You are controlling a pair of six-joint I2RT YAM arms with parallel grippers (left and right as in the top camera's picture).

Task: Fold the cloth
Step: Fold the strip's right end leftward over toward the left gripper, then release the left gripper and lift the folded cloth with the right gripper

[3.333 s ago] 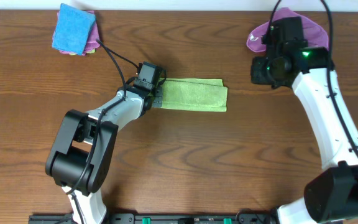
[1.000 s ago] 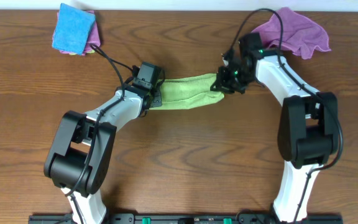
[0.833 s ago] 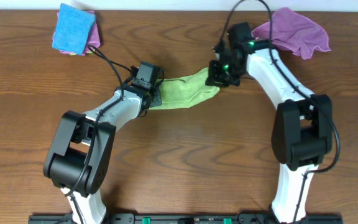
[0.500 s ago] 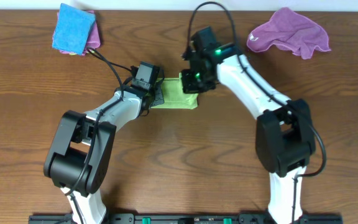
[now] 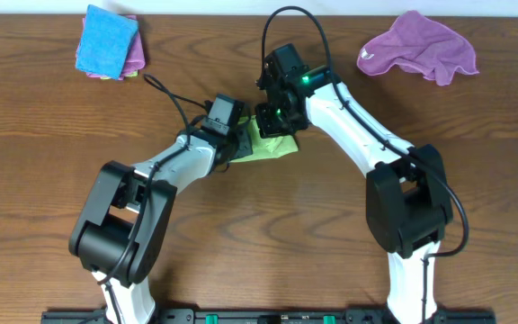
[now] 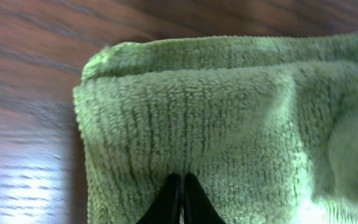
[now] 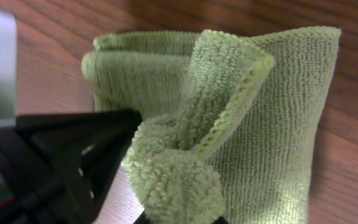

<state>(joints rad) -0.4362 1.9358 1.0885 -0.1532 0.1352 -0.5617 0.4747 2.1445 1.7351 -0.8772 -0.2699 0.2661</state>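
Observation:
The robot's right gripper will release the bunched fold on the wooden table (image 5: 203, 138), farther to the left than it is now, after the left gripper has moved out of the way.
The green cloth (image 5: 268, 146) lies folded short on the wooden table, mid-centre. My left gripper (image 5: 237, 144) presses on its left end; in the left wrist view the cloth (image 6: 216, 118) fills most of the frame, with bare table at the left and top, and the fingertips (image 6: 180, 186) are shut together on its pile. My right gripper (image 5: 275, 126) is over the cloth's top right, shut on a bunched end of it (image 7: 179, 186); the carried flap (image 7: 229, 93) stands up over the flat layer (image 7: 278, 137). The left arm's black body (image 7: 67, 155) sits close at the left in the right wrist view.
A blue cloth (image 5: 106, 40) on a pink one (image 5: 133, 58) lies at the back left. A purple cloth (image 5: 418, 45) lies crumpled at the back right. Cables run from both wrists over the table.
My right gripper came from the back right, took the green cloth's right end and carried it left over the rest. The cloth is now about half as long. The left gripper shifted slightly right.

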